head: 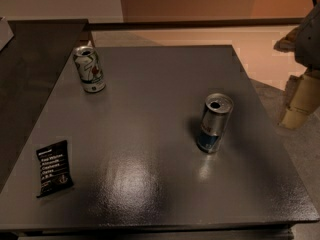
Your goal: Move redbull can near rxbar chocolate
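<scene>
The gripper needs to close on the upper half of the redbull can (216,112), above its blue lower band.
The redbull can (215,122) stands upright on the grey table (150,184), right of the middle. It is slim and silver with a blue lower band and an opened top. The rxbar chocolate (53,168) is a flat black wrapper with white text, lying near the table's front left corner, far from the can. My gripper (298,106) hangs at the far right of the view, beyond the table's right edge and to the right of the redbull can. It touches nothing.
A white can with green and red marks (89,69) stands upright at the table's back left. A dark counter (35,59) adjoins the table on the left. The floor shows past the right and far edges.
</scene>
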